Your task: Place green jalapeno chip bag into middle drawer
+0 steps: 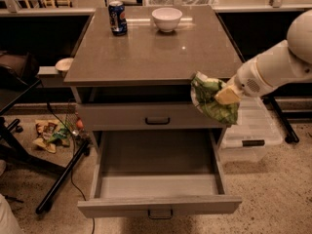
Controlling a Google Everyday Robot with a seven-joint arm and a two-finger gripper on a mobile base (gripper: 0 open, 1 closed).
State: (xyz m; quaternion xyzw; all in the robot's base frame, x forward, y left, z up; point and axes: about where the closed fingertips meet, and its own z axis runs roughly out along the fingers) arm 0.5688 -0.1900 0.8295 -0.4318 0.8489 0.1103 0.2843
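Next, I release the green jalapeno chip bag in the open middle drawer [193, 155], beside the drawer's side nearest my arm.
The green jalapeno chip bag [212, 100] is a crinkled light-green foil bag hanging in the air by the cabinet's front right corner, above the right side of the open drawer. My gripper [225, 95] is at the end of the white arm coming in from the right and is shut on the bag. The middle drawer [158, 185] is pulled out wide open below, plain grey inside, with a dark loop handle at its front centre. The like-fronted drawer above it [157, 117] is closed.
On the cabinet top [146, 52] stand a blue soda can [117, 17] and a white bowl [166, 19] at the back. A clear plastic bin [253, 133] sits on the floor to the right. Small wrappers [48, 133] and a dark chair base [29, 155] lie to the left.
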